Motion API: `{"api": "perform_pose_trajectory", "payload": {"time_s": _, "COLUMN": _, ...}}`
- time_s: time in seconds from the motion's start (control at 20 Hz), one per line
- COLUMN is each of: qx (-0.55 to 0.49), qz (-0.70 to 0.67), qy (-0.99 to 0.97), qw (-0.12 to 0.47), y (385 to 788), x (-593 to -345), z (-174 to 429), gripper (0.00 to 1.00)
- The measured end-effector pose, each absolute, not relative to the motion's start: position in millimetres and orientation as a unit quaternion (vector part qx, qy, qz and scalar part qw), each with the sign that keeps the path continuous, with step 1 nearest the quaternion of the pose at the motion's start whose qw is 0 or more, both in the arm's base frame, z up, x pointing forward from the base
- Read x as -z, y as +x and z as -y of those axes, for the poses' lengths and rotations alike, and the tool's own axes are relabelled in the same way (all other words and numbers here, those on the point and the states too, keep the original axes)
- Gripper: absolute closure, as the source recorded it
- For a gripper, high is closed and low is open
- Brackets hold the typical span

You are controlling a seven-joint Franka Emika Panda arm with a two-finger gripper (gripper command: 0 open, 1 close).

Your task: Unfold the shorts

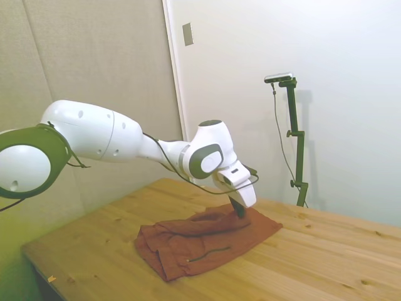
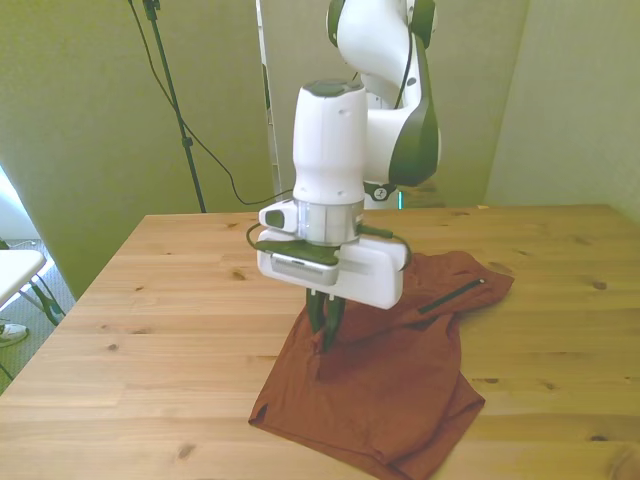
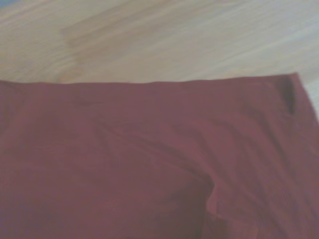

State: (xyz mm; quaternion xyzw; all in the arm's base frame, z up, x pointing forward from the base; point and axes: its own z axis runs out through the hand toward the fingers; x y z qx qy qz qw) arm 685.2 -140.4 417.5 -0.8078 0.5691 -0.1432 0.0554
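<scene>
The robot's gripper needs to release the pinched fabric of the shorts on the bare wood (image 1: pixel 202 193) between the shorts and the far edge of the table.
The rust-brown shorts (image 2: pixel 400 385) lie wrinkled and partly folded on the wooden table (image 2: pixel 170 300), with a dark zipper line (image 2: pixel 445 295) toward the front view's right. My gripper (image 2: pixel 323 335) points down over the edge of the shorts on the front view's left and is shut on a pinch of the fabric, which rises to the fingertips. In the side view the gripper (image 1: pixel 240 212) holds the cloth of the shorts (image 1: pixel 207 241) lifted a little off the table, and a thin dark zipper (image 1: pixel 210 253) lies on the near fold. The wrist view shows the shorts (image 3: pixel 149 164) close up, with bare wood beyond their edge.
The table (image 1: pixel 326 257) has bare wood on every side of the shorts. A white object (image 2: pixel 15 270) stands off the table at the front view's left edge.
</scene>
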Motion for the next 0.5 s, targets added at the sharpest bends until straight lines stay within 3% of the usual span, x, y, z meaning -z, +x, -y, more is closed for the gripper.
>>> {"api": "perform_pose_trajectory", "payload": {"time_s": 0.35, "qx": 0.178, "qz": -0.490, "qy": -0.848, "qw": 0.094, "y": 710, "x": -466, "z": 43, "gripper": 1.00}}
{"api": "perform_pose_trajectory", "payload": {"time_s": 0.5, "qx": 0.181, "qz": -0.463, "qy": -0.863, "qw": 0.091, "y": 726, "x": -471, "z": 6, "gripper": 1.00}}
